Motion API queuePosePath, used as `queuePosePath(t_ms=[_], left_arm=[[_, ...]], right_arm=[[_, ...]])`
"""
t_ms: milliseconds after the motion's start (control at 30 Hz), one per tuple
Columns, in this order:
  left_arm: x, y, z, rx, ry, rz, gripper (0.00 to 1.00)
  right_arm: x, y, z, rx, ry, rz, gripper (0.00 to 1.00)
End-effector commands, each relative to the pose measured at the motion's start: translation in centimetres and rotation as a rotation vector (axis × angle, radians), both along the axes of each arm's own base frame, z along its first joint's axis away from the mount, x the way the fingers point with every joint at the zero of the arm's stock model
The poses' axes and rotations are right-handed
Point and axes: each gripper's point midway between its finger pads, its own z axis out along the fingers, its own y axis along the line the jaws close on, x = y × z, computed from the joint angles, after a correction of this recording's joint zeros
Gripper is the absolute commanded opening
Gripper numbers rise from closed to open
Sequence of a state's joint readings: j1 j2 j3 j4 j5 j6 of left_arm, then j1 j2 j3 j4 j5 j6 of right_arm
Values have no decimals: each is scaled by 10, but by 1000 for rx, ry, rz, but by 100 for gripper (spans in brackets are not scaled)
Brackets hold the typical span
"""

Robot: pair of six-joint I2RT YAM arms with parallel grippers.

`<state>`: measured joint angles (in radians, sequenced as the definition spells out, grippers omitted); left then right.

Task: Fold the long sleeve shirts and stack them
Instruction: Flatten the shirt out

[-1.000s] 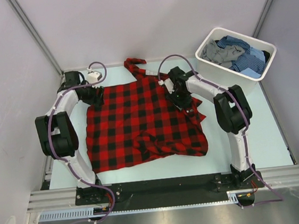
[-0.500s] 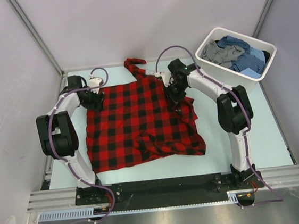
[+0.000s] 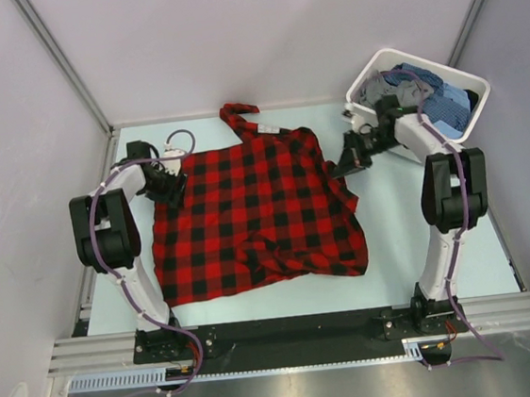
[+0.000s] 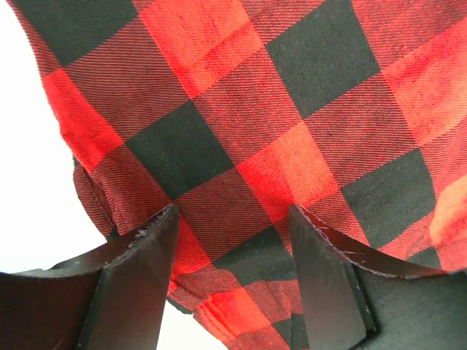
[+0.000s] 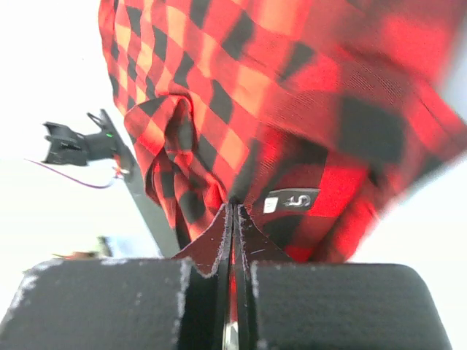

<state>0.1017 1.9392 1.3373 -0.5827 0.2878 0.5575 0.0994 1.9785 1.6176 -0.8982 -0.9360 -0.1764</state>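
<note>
My left gripper will next grab the red-and-black check shirt by its far corner (image 3: 181, 158) (image 4: 80, 157), the one on that gripper's own side.
A red-and-black check shirt (image 3: 248, 214) lies spread on the table, with one sleeve trailing towards the back (image 3: 237, 116). My left gripper (image 3: 165, 182) is at the shirt's far left corner. In the left wrist view it (image 4: 232, 211) is open, and the shirt's hem (image 4: 241, 146) lies between its fingers (image 4: 139, 277). My right gripper (image 3: 347, 164) is at the shirt's right edge. In the right wrist view it (image 5: 233, 208) is shut on a fold of the red cloth (image 5: 292, 109), next to a size label (image 5: 292, 200). Grey (image 3: 387, 93) and blue check shirts (image 3: 440, 104) lie in the tub.
A white plastic tub (image 3: 453, 70) stands at the back right, just behind my right arm. Grey walls with metal rails enclose the table on the left, back and right. The pale table (image 3: 432, 257) shows to the right of the shirt and along its front.
My right gripper has swung from the shirt's upper middle out to its right edge near the tub, holding cloth. My left gripper has shifted slightly at the left corner.
</note>
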Motion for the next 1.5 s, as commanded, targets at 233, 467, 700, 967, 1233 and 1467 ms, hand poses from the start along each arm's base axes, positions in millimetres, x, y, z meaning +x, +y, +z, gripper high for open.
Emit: queuePosePath(t_ms=[233,467,700,967,1233,1467], left_arm=[[-2,4,-4,1,33,38,67],[0,0,6,-24,10,37,68],[31,-30,83,-170,-215,-127,75],[88,-32,113,-207,-314,-188,78],[136,-18,108,-135,-381,-210,73],[158,-5,78,-53,-375,-252,68]], right_arm=[[-7,-83,-36,43,118,-159,2],[28,-126,-61,-243,4,-286,12],[50,-121,-10,-427,-167,-198,46],[102,-39,55,-464,-562,-81,72],[198,31,35,-511,-798,-31,69],[249,47,-5,-555,-928,-1,68]])
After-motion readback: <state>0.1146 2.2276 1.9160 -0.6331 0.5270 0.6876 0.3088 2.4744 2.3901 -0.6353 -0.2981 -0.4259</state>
